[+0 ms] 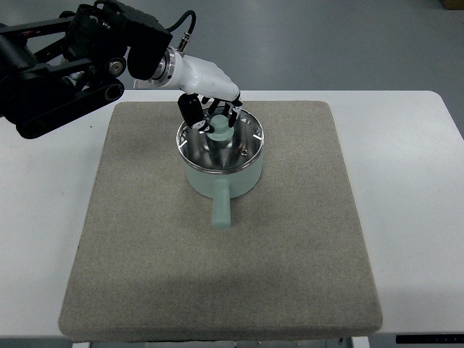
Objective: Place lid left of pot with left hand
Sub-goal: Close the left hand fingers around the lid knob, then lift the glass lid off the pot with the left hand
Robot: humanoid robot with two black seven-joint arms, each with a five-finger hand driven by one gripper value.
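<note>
The robot's left gripper will release the glass lid beside the pot, near the grey mat's far corner (129,156) below the robot's arm.
A mint-green pot (221,176) stands in the middle of the grey mat, its straight handle (220,209) pointing toward the near edge. The glass lid (239,142) with a metal rim lies flat on the pot, and its mint knob (219,127) sticks up at the centre. My left hand (212,116) comes in from the upper left and reaches over the lid's far side. The dark thumb is left of the knob and the other fingers are behind it. They are closed around the knob and grip it.
The grey mat (145,275) covers most of the white table (406,145). Bare mat lies left of the pot. The black left arm (65,65) fills the upper left corner.
</note>
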